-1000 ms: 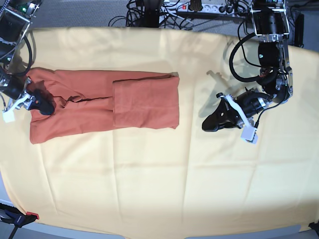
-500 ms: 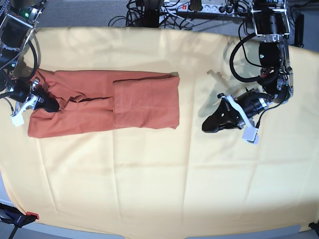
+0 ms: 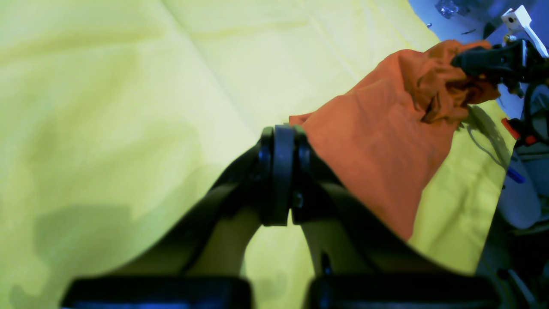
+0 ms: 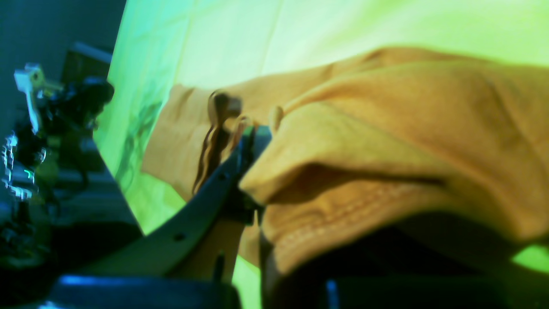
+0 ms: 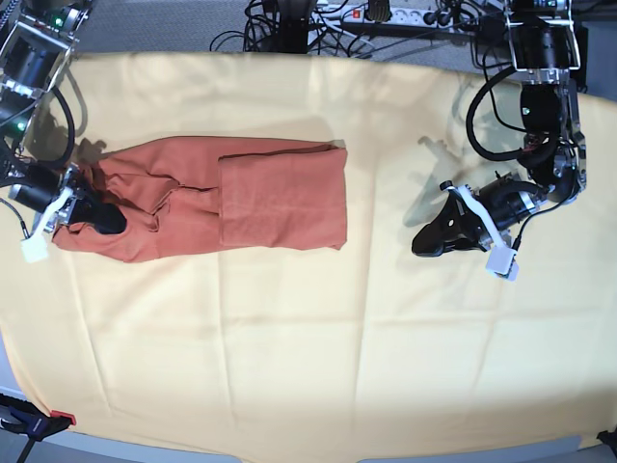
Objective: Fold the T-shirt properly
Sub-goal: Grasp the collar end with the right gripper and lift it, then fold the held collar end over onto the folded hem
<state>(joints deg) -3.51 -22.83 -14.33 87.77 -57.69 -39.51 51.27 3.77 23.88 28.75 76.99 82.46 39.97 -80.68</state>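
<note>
Next, my right gripper lets go of the T-shirt's bunched end over the far edge of the doubled panel (image 5: 343,204) (image 4: 163,122), toward my left gripper.
The rust-orange T-shirt (image 5: 241,198) lies as a long folded band on the left half of the table, with a doubled panel at its right end. My right gripper (image 5: 104,220) is shut on the shirt's bunched left end. In the right wrist view a thick fold of the T-shirt (image 4: 386,141) sits pinched in the right gripper (image 4: 253,171). My left gripper (image 5: 420,245) hovers shut and empty over the yellow cloth, well to the right of the shirt. From the left wrist view, the left gripper (image 3: 279,171) has its jaws pressed together, the T-shirt (image 3: 377,141) beyond it.
A pale yellow cloth (image 5: 308,347) covers the whole table. Cables and a power strip (image 5: 386,14) lie behind the back edge. A clamp (image 5: 29,421) sits at the front left corner. The left arm's column (image 5: 540,68) rises at the back right.
My right gripper has shut on the shirt's left end and drawn it inward, so the lower left corner has bunched up. The left arm has shifted a little to the right.
</note>
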